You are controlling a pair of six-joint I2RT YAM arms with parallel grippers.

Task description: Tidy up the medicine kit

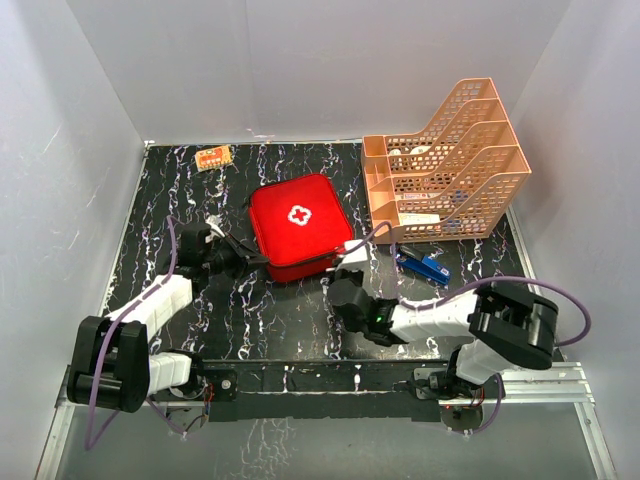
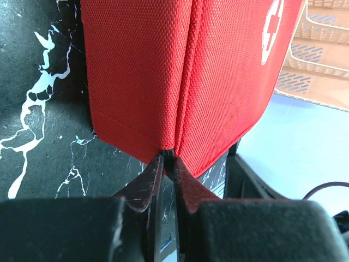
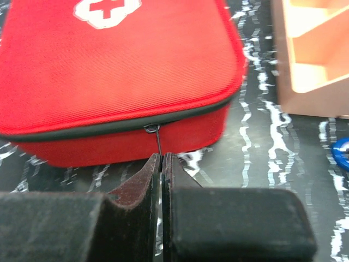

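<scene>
The left gripper pinches just the end of the black zip line, so it should open and grip farther (image 1: 279,268) along before the right gripper pulls the zip.
The red medicine kit (image 1: 300,222) lies zipped shut, its white cross facing up, in the middle of the black marbled table. My left gripper (image 1: 252,262) is at the kit's near left corner. In the left wrist view it (image 2: 169,159) is shut on a small black tab at the seam of the kit (image 2: 142,76). My right gripper (image 1: 334,270) is at the kit's near right edge. In the right wrist view it (image 3: 161,157) is shut on the thin zip pull (image 3: 157,141), which hangs from the black zip line of the kit (image 3: 120,60).
An orange tiered tray (image 1: 445,165) stands right of the kit, holding some small items; it also shows in the right wrist view (image 3: 311,54). A blue object (image 1: 425,267) lies in front of the tray. A small orange packet (image 1: 213,157) lies at the back left. White walls enclose the table.
</scene>
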